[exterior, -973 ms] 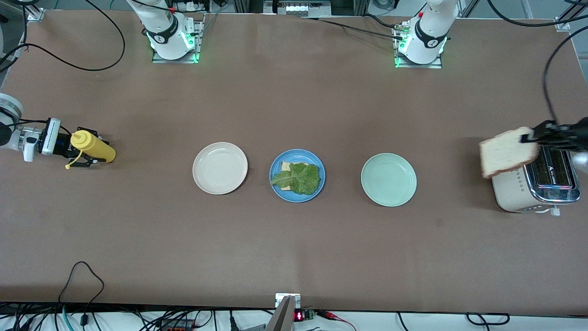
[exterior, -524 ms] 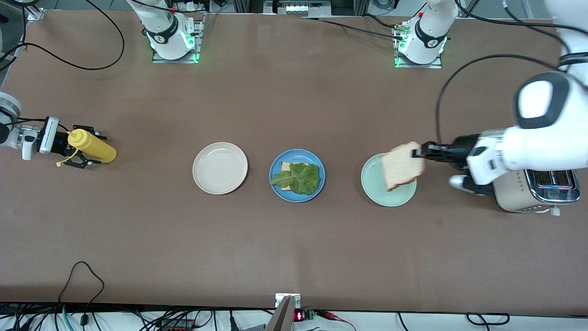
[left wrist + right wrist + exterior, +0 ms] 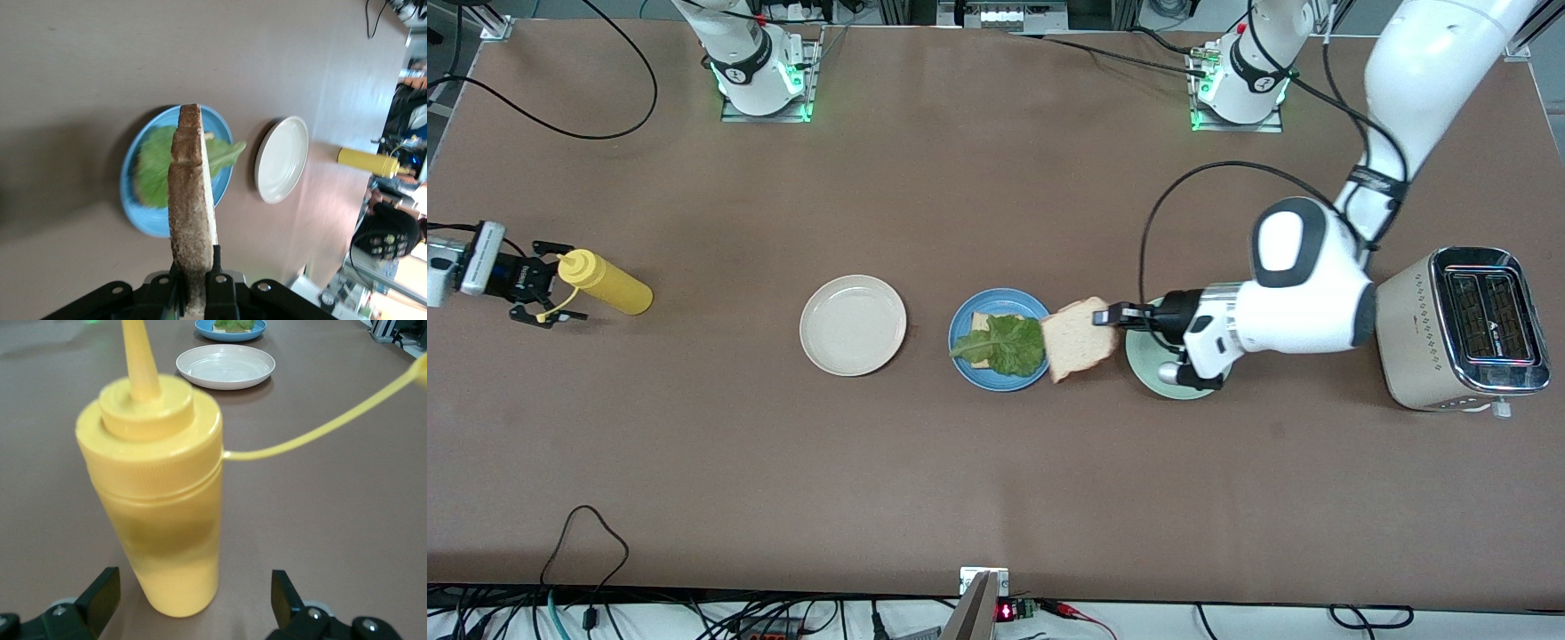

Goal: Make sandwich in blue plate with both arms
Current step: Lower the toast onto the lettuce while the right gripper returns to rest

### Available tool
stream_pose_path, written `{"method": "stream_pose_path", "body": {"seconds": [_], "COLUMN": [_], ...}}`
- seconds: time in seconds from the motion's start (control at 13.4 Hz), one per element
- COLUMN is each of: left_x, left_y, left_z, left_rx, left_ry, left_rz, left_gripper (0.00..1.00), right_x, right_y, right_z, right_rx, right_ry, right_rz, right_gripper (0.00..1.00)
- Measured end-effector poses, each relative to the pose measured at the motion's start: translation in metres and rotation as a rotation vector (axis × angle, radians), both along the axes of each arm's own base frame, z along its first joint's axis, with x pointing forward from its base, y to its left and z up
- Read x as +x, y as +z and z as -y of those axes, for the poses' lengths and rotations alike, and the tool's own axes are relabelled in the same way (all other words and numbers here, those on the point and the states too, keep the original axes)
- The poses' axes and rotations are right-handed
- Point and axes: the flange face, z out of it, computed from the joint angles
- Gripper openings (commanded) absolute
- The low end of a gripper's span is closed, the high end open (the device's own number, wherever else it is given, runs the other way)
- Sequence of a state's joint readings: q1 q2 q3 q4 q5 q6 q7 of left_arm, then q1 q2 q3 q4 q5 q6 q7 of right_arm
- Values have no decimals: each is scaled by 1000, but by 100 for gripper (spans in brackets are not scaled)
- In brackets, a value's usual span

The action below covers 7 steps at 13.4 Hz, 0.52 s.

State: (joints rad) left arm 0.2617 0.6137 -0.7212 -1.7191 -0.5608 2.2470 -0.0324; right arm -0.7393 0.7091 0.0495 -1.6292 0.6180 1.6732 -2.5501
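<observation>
My left gripper is to release the second bread slice, now held by one edge over the table, on top of the ruffled lettuce leaf (image 3: 1006, 332) (image 3: 162, 167) in the blue plate.
The blue plate (image 3: 971, 369) holds a bread slice (image 3: 980, 322) with a ruffled lettuce leaf (image 3: 1007, 345) on top. My left gripper (image 3: 1110, 315) is shut on the edge of a second bread slice (image 3: 1080, 340). It holds the slice roughly flat over the table, at the blue plate's rim toward the left arm's end. In the left wrist view that slice (image 3: 192, 200) stands between the fingers of the left gripper (image 3: 198, 283), above the blue plate (image 3: 143, 217) and lettuce (image 3: 157, 170). My right gripper (image 3: 551, 280) is open at the right arm's end.
A yellow squeeze bottle (image 3: 605, 283) stands upright just off the right gripper (image 3: 192, 597), with its body (image 3: 157, 493) apart from both fingers. A cream plate (image 3: 853, 324) and a pale green plate (image 3: 1143, 351) flank the blue one. A toaster (image 3: 1467, 329) stands at the left arm's end.
The left arm has carried the bread slice from over the toaster, past the pale green plate, to the blue plate's rim. The right gripper has let go of the yellow bottle and backed away.
</observation>
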Motion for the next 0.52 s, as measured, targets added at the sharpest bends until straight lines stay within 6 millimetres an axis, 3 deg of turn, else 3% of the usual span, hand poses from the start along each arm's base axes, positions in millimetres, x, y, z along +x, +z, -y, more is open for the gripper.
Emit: {"method": "stream_pose_path", "body": {"seconds": [0.3,0.52], "left_x": [-38,-58], "left_y": [-20,-24], "left_z": [58,84], "left_rx": [-18,-44], "left_ry": [77,100], "left_rz": [49,52], "left_gripper": [1,1], "right_x": [5,16], "right_y": [78,163], "right_z": [29,29], "right_rx": [-98,-222], "right_ry": [-21,-88], "right_rz": [-43,-75], "right_gripper": [100,100]}}
